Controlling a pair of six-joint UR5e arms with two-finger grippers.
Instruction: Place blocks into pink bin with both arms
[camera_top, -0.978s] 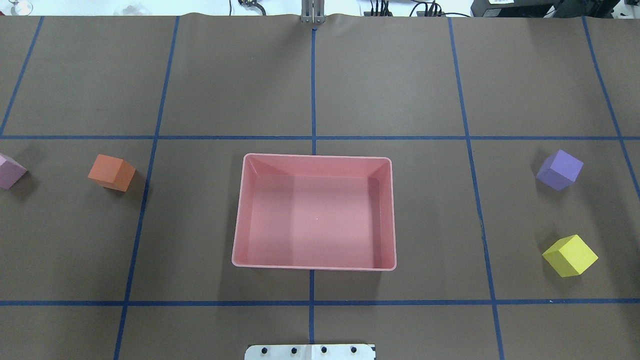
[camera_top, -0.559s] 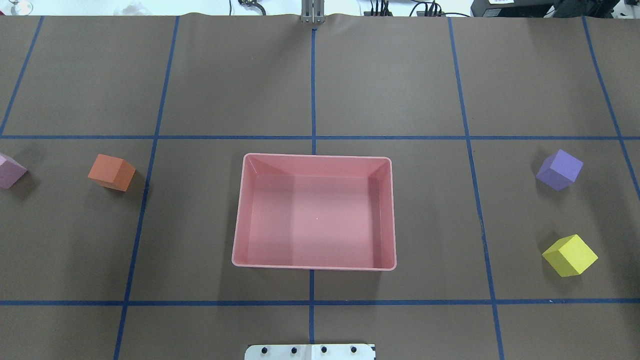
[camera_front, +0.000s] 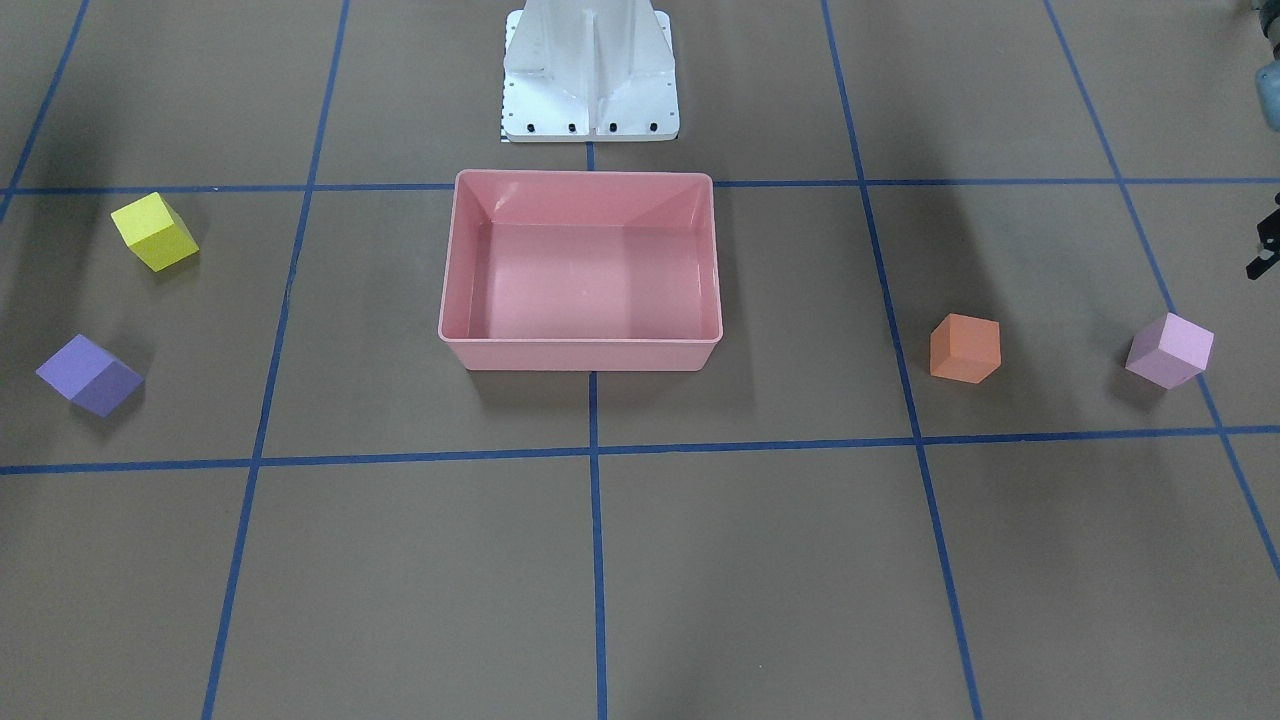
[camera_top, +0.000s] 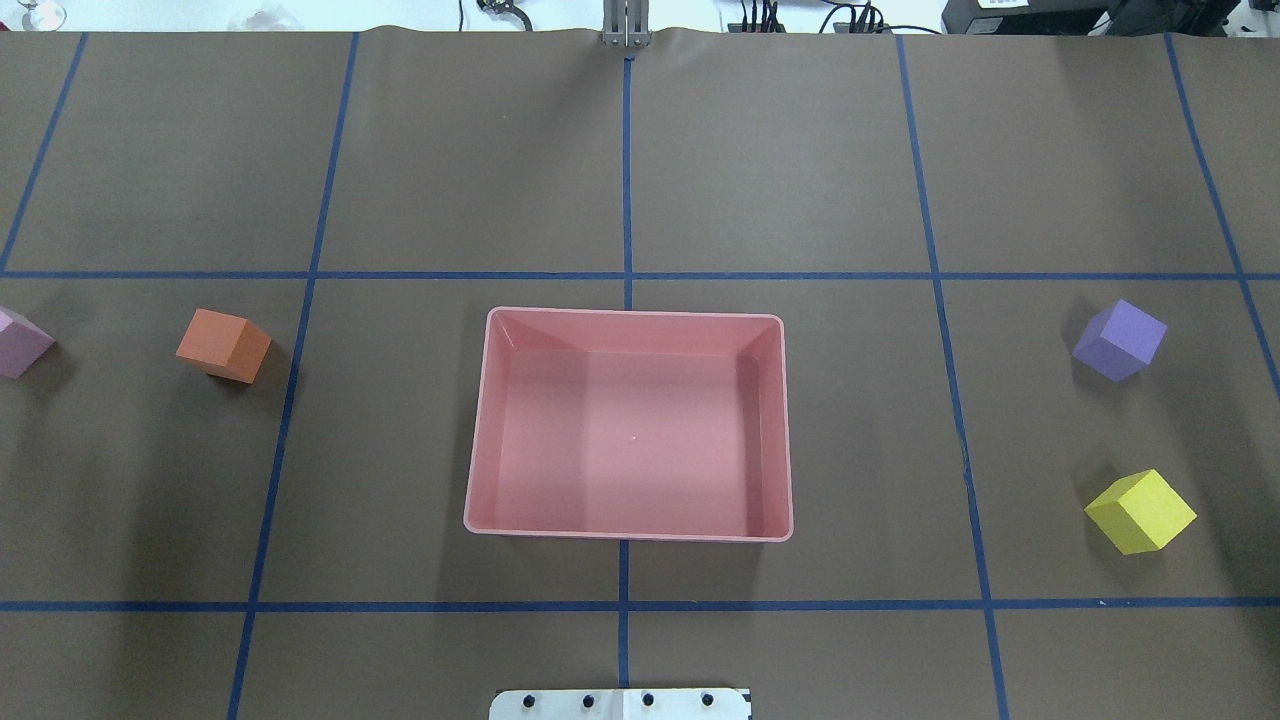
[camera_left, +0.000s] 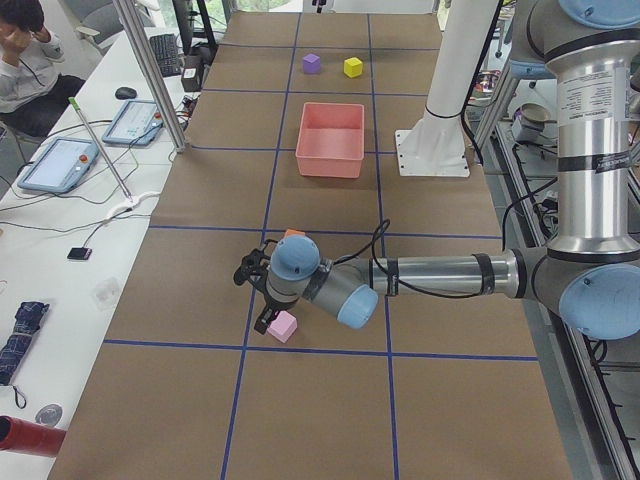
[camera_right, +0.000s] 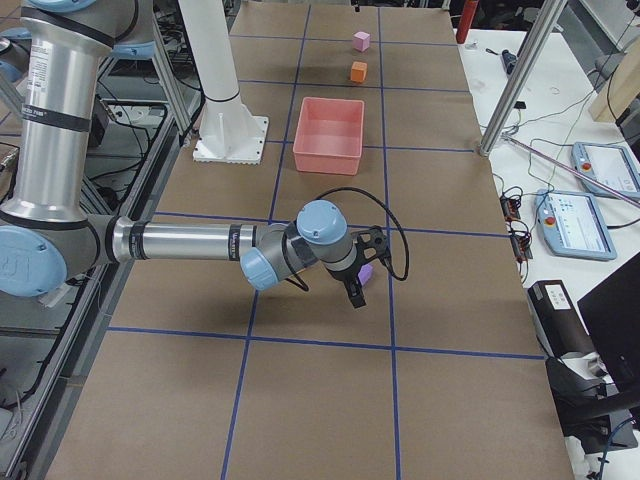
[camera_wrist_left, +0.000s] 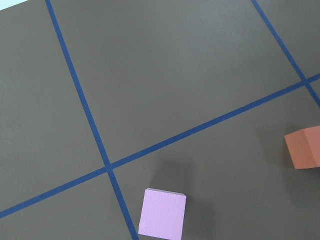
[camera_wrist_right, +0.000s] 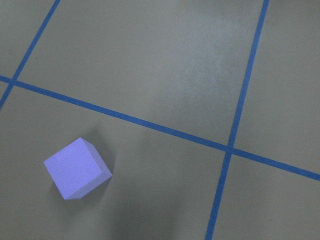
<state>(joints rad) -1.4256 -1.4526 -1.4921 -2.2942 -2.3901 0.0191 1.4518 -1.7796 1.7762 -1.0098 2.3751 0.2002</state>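
Observation:
The robot's left gripper should next close on the opposite sides of the light pink cube (camera_front: 1171, 348) (camera_wrist_left: 162, 214), which lies beside a blue tape line.
The pink bin (camera_top: 478, 430) stands empty at the table's middle, also in the front view (camera_front: 580, 355). The orange cube (camera_top: 222, 344) and the light pink cube (camera_top: 20, 342) lie to its left. The purple cube (camera_top: 1119, 340) and the yellow cube (camera_top: 1140, 512) lie to its right. In the left side view my left gripper (camera_left: 258, 300) hovers just beside the light pink cube (camera_left: 283, 326); the left wrist view shows that cube (camera_wrist_left: 162, 213) and the orange one (camera_wrist_left: 303, 147). In the right side view my right gripper (camera_right: 368, 265) hangs over the purple cube (camera_wrist_right: 76, 168). I cannot tell whether either gripper is open.
The white robot base (camera_front: 590, 80) stands just behind the bin. Blue tape lines grid the brown table cover. An operators' bench with tablets (camera_left: 60, 160), a metal post (camera_left: 150, 70) and a seated person (camera_left: 25, 50) run along the table's far side.

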